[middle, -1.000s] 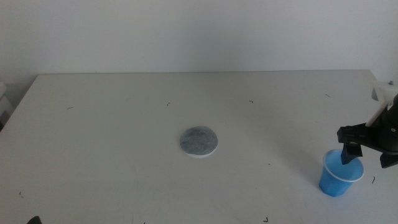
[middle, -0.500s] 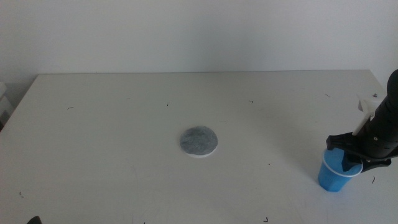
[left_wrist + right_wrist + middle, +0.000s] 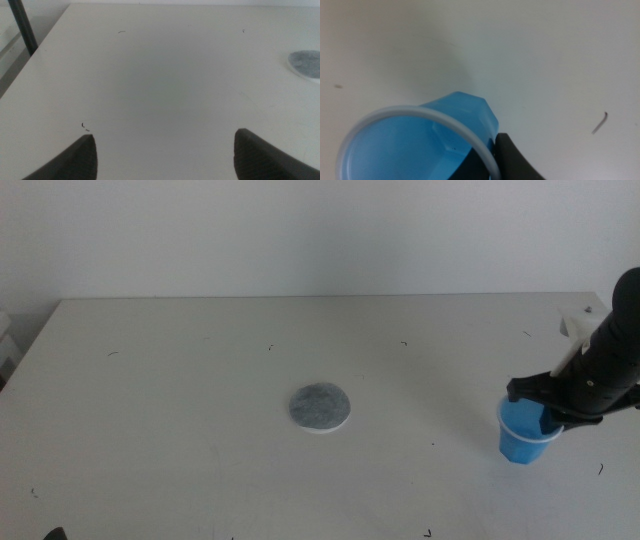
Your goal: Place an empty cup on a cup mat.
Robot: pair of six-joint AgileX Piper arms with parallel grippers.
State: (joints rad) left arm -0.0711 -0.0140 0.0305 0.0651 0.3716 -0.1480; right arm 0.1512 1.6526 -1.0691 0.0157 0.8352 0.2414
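Note:
The blue cup will go down on the middle of the round grey cup mat [image 3: 325, 411] from my right gripper.
The blue cup [image 3: 522, 435] is at the right side of the table and seems lifted a little off it. My right gripper [image 3: 548, 417] comes in from the right and is shut on the cup's wall at the rim. In the right wrist view one jaw is inside the cup [image 3: 420, 150] and one outside, so my right gripper [image 3: 487, 152] pinches the wall. The cup is empty. The grey cup mat [image 3: 320, 407] lies flat in the middle of the table, well left of the cup. It also shows in the left wrist view [image 3: 306, 65]. My left gripper [image 3: 162, 160] is open and empty over the table's left part.
The white table [image 3: 180, 400] carries only a few small dark specks. A dark post [image 3: 22, 27] stands beyond the table's left edge. A white wall is behind the table.
My right gripper has closed on the cup's rim and carried the cup a little up and to the left, toward the mat. The mat and the left arm have not moved.

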